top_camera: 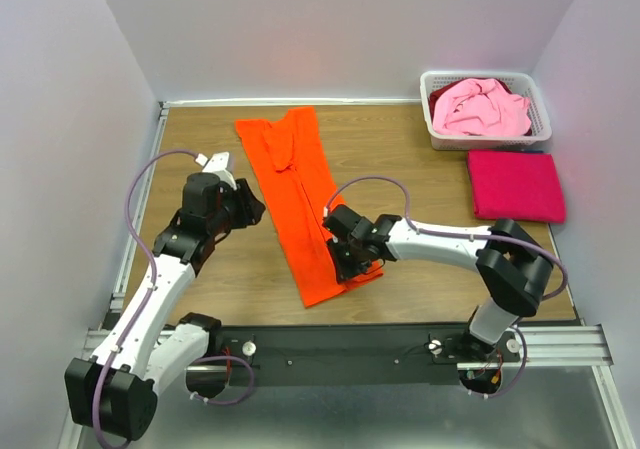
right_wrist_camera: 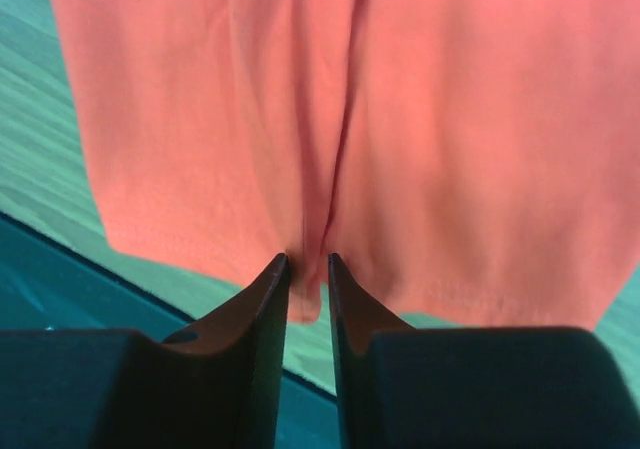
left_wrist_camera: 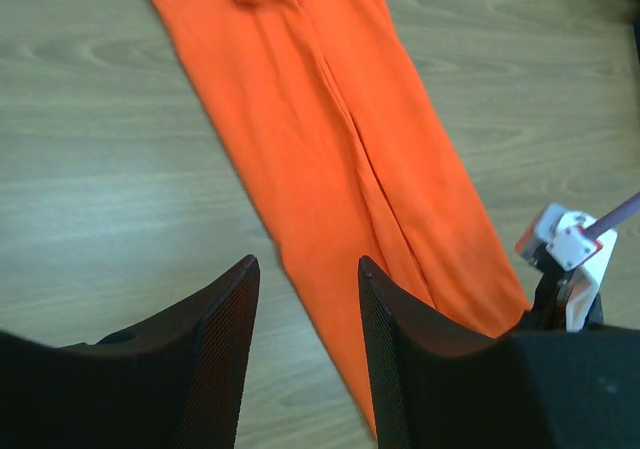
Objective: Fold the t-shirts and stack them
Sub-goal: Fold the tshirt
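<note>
The robot's right gripper is at the middle of the orange t-shirt's hem, so it should grab the hem's corner on the basket's side [top_camera: 379, 272] before folding.
The orange t-shirt [top_camera: 300, 194] lies as a long narrow strip running from the back of the table toward the front edge; it also shows in the left wrist view [left_wrist_camera: 330, 139]. My right gripper [top_camera: 347, 261] is at its near end, shut on a pinched fold of the hem [right_wrist_camera: 308, 264]. My left gripper [top_camera: 247, 209] is open and empty, just left of the strip's edge [left_wrist_camera: 305, 269]. The magenta-red t-shirt [top_camera: 516, 185] lies folded flat at the right. The pale pink t-shirt [top_camera: 480, 107] is bunched in the basket.
The white slotted basket [top_camera: 432, 119] stands at the back right, with a bit of dark red cloth [top_camera: 440, 93] under the pink shirt. White walls close in the table's left, back and right. The black rail [top_camera: 340, 344] runs along the near edge.
</note>
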